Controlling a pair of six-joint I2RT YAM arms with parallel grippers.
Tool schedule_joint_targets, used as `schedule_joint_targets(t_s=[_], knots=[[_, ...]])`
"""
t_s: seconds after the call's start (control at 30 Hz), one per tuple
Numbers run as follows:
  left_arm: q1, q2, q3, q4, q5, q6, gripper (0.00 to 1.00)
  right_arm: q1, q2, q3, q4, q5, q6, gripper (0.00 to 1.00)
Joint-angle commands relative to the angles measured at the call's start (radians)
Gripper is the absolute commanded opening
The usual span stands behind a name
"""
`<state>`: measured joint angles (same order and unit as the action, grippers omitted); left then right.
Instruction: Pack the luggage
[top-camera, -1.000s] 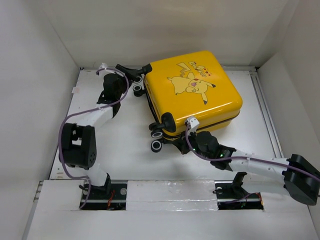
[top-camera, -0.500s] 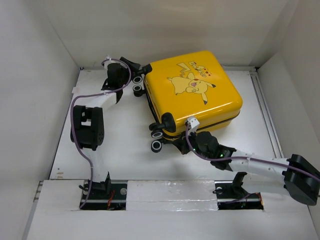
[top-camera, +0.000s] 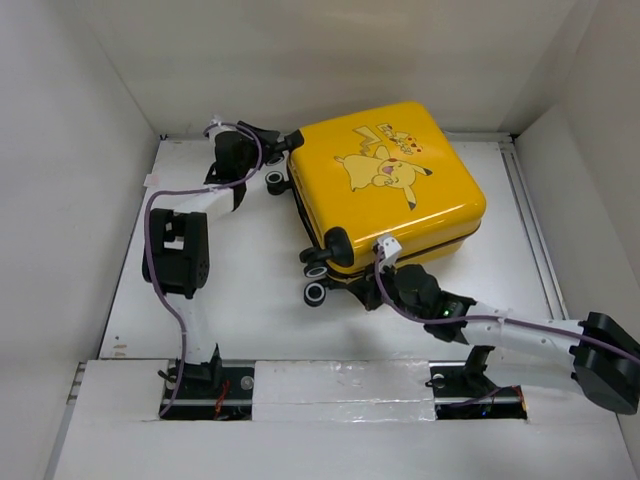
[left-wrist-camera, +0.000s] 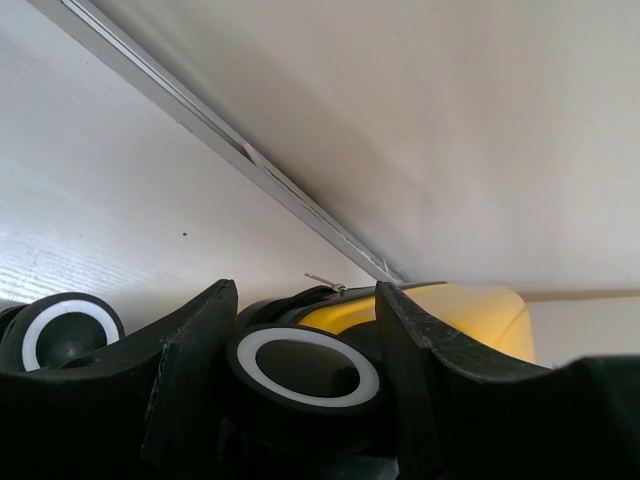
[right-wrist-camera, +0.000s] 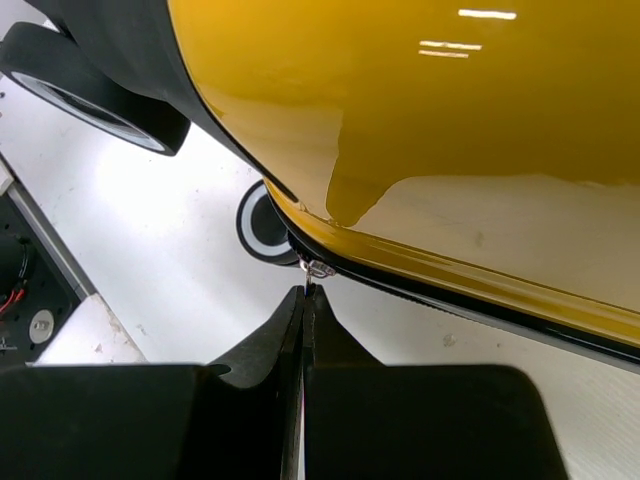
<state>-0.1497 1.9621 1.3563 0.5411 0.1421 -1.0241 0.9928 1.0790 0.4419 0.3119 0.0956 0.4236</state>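
Note:
My left gripper needs to let go of the luggage's caster wheel over the bare white table (top-camera: 233, 207) between my left arm and the luggage.
The luggage (top-camera: 385, 185), a yellow hard-shell suitcase with a Pikachu print, lies flat and closed on the white table. At its far left corner my left gripper (top-camera: 283, 148) straddles a black-and-white caster wheel (left-wrist-camera: 305, 365), which fills the gap between both fingers. A second caster wheel (left-wrist-camera: 62, 335) sits just left of the fingers. My right gripper (top-camera: 372, 290) is at the suitcase's near edge, shut on the small metal zipper pull (right-wrist-camera: 315, 268) that hangs from the black zip seam. In the right wrist view the right gripper (right-wrist-camera: 306, 292) has its tips pressed together.
Two more caster wheels (top-camera: 316, 294) stick out at the suitcase's near left corner, close to my right gripper. White walls enclose the table on three sides. A metal rail (top-camera: 530, 215) runs along the right side.
My left arm has swung its wrist toward the suitcase's far left corner and its jaws have narrowed around the caster wheel. The right gripper stays shut on the zipper pull.

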Motion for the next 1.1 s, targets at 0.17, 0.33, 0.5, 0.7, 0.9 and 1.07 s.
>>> schedule_joint_targets(t_s=[0.17, 0.33, 0.5, 0.7, 0.9, 1.07], knots=[[-0.007, -0.300, -0.375, 0.181, -0.133, 0.006, 0.00, -0.077, -0.140, 0.015, 0.050, -0.195, 0.040, 0.00], [-0.066, -0.540, -0.696, 0.293, -0.249, 0.022, 0.00, -0.271, -0.152, 0.119, -0.007, -0.318, -0.008, 0.00], [-0.180, -0.748, -0.936, 0.281, -0.331, 0.042, 0.00, -0.449, -0.093, 0.257, -0.043, -0.444, -0.060, 0.00], [-0.330, -1.054, -1.079, 0.116, -0.407, 0.044, 0.00, -0.554, -0.122, 0.206, -0.028, -0.534, 0.010, 0.00], [-0.353, -1.151, -1.063, 0.031, -0.382, 0.055, 0.00, -0.312, -0.179, -0.168, 0.370, -0.345, 0.178, 0.00], [-0.353, -1.160, -1.027, 0.040, -0.337, 0.053, 0.00, -0.119, -0.179, -0.203, 0.420, -0.113, 0.107, 0.00]])
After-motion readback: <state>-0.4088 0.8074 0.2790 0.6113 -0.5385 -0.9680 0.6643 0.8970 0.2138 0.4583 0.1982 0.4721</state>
